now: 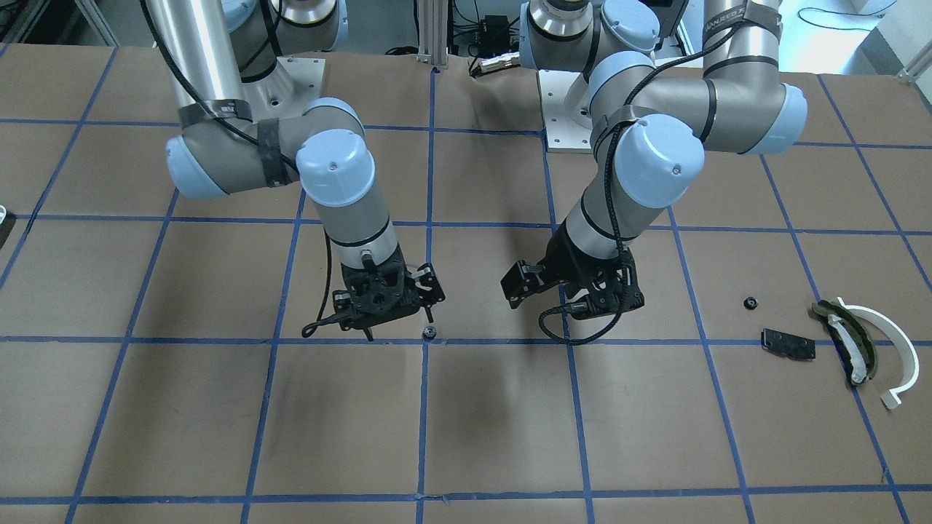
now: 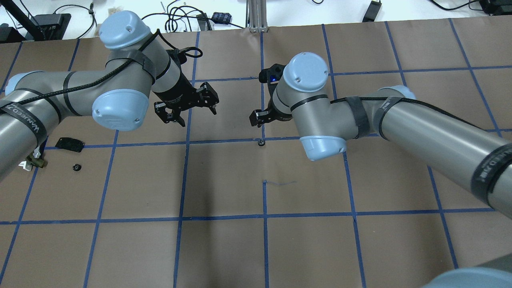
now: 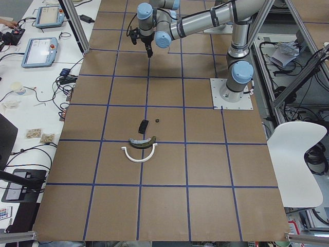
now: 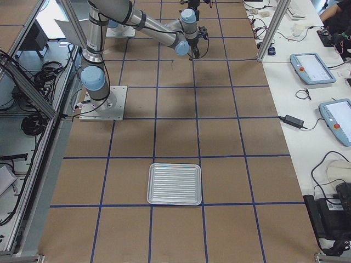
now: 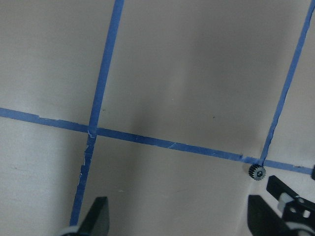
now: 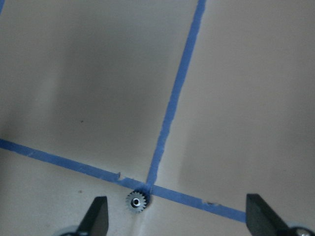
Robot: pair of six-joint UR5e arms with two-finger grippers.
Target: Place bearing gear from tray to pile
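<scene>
The robot's left gripper will close on the toothed sides (image 1: 429,332) (image 5: 257,172) of the bearing gear at the blue tape crossing in the middle of the table.
A small dark bearing gear (image 1: 429,332) lies on a blue tape crossing in the middle of the table; it also shows in the overhead view (image 2: 261,142). My right gripper (image 1: 399,324) hangs open and empty just above and beside it, with the gear (image 6: 136,201) near one finger (image 6: 96,219). My left gripper (image 2: 199,116) is open and empty, a little way off; the gear (image 5: 257,172) sits near its finger (image 5: 263,216). The pile has a white arc (image 1: 892,349), an olive padded piece (image 1: 848,338), a black plate (image 1: 788,343) and a second gear (image 1: 748,302). The ribbed tray (image 4: 174,183) looks empty.
The table is brown paper with a blue tape grid. The pile lies far on my left side (image 3: 141,144), the tray far on my right. Both arm bases (image 1: 575,109) stand at the table's back edge. Benches with tablets and cables flank the operators' side.
</scene>
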